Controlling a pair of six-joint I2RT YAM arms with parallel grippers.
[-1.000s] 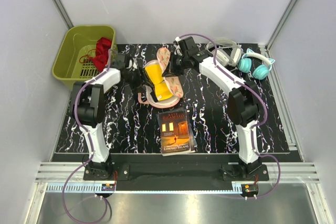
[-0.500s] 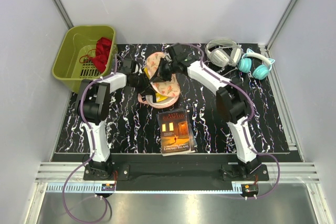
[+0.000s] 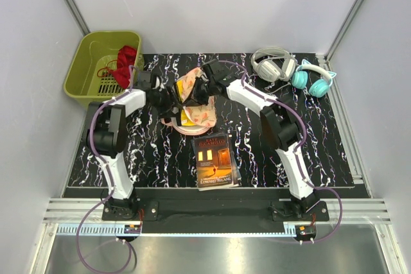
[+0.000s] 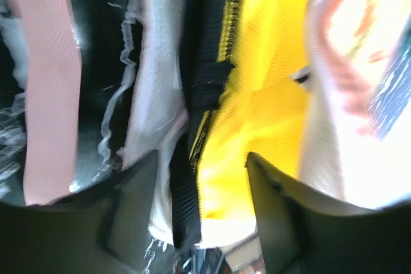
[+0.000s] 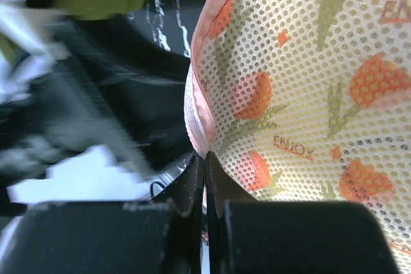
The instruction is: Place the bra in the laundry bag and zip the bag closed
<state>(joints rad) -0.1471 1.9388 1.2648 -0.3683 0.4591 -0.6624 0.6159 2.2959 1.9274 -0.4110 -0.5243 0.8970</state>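
I should use my left gripper to take the bag's pink rim (image 5: 203,119) and pull it over the bra's dark trim, as the trim lies uncovered between my left gripper's fingers.
The laundry bag (image 3: 198,115) lies mid-table, its printed upper half (image 3: 187,83) folded down over the yellow bra (image 3: 185,117), of which a broad strip still shows. My right gripper (image 3: 204,88) is shut on the bag's pink rim (image 5: 200,120), with the mesh print (image 5: 308,94) filling that view. My left gripper (image 3: 169,99) sits at the bag's left side. In the left wrist view it (image 4: 192,158) stands open, with the bra (image 4: 257,94), its dark trim (image 4: 205,68) and the white mesh (image 4: 154,62) between the fingers (image 4: 289,222).
An olive-green basket (image 3: 83,62) holding a red cloth (image 3: 126,61) stands at the back left. A book (image 3: 215,160) lies just in front of the bag. White headphones (image 3: 275,63) and teal headphones (image 3: 313,79) lie at the back right.
The right gripper has swung the bag's upper half down and left over the bra, which was widely exposed. The left gripper moved in beside the bag, narrowed, then opened again.
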